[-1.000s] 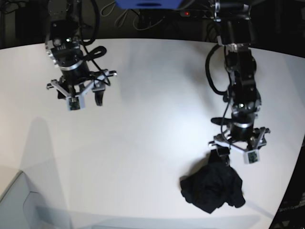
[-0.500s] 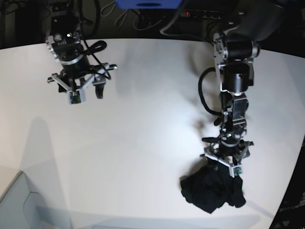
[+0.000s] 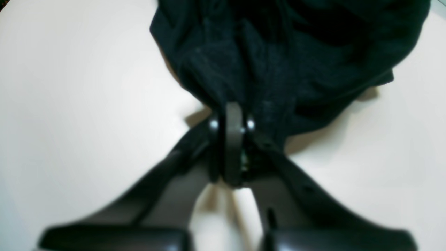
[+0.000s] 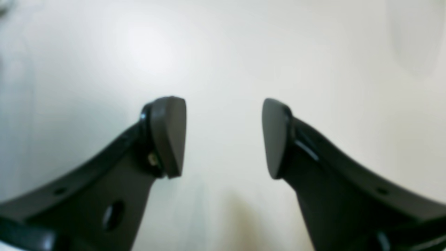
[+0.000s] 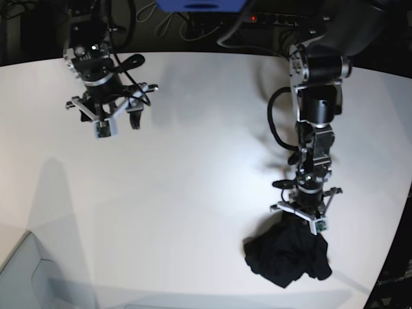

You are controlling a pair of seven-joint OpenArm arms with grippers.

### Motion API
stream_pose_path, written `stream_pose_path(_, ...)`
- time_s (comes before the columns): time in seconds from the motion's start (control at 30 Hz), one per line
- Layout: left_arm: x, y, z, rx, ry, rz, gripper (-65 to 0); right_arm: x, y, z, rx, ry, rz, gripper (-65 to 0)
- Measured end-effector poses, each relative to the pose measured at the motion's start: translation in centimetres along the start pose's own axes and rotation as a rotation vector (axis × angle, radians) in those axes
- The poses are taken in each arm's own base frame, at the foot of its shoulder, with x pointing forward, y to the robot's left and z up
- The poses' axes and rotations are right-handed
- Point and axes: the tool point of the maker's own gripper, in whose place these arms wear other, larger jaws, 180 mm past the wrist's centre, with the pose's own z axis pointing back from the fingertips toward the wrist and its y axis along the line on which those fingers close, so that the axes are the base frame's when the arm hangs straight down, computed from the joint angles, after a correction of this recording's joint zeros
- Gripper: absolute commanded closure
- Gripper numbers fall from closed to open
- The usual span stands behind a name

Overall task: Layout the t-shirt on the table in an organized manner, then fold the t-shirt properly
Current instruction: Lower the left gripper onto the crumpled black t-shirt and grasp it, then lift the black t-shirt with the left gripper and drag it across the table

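My left gripper needs to let go of the black t-shirt on the bare middle of the white table (image 5: 238,183), between my grippers.
The black t-shirt (image 5: 287,257) lies crumpled in a heap near the front right of the white table (image 5: 193,180). My left gripper (image 5: 298,222) points down at the heap's far edge. In the left wrist view my left gripper (image 3: 231,120) is shut on a fold of the t-shirt (image 3: 278,52). No printed graphic shows. My right gripper (image 5: 111,122) hangs over the far left of the table, well away from the shirt. In the right wrist view my right gripper (image 4: 224,136) is open and empty above bare table (image 4: 223,45).
A pale grey bin corner (image 5: 26,277) sits at the front left. The table's curved edge (image 5: 394,238) runs close to the right of the shirt. Cables and a blue object (image 5: 199,5) lie beyond the back edge.
My left arm swung round and came down onto the shirt's far edge, and its gripper closed on the fabric. My right gripper drifted slightly toward the back.
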Motion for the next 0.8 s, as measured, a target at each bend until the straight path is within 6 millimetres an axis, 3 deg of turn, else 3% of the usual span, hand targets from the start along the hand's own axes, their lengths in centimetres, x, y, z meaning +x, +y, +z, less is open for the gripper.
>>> stream_pose_path(0.1,0.5,-0.1,0.6,-0.003,-0.013,0.000,-0.7,0.7,-0.1,-0.3,-0.002,-0.018,0.000,-35.2)
stream_pose_path(0.17,1.1,-0.7,2.3,-0.011,-0.030,0.042,-0.4,0.5,-0.1,-0.5,-0.003,-0.012,0.000,-35.2)
stream_pose_path(0.3,3.8,-2.1,9.1,-0.093,-0.083,0.146,-0.4,0.0,-0.2,-1.0,-0.002,0.012,0.003,-35.2)
stream_pose_path(0.43,7.5,-3.8,16.5,-0.206,-0.187,0.206,-0.4,1.3,-0.5,-1.4,-0.007,-0.026,0.009,-35.2)
stream_pose_path(0.5,7.0,-3.9,19.0,-0.228,-0.181,0.217,-0.4,1.9,-0.5,-1.5,-0.006,-0.039,0.007,-35.2)
stream_pose_path(0.57,5.1,-3.3,20.8,-0.215,-0.135,0.214,-0.4,2.2,-0.5,-1.6,-0.007,-0.044,0.008,-35.2)
stream_pose_path(0.67,2.2,-2.1,22.0,-0.189,-0.061,0.194,-0.4,3.6,-0.8,-1.9,-0.012,-0.081,0.014,-35.2)
stream_pose_path(0.8,-0.1,-0.3,23.1,-0.170,-0.004,0.131,-0.3,4.5,-0.9,-2.0,-0.014,-0.098,0.017,-35.2)
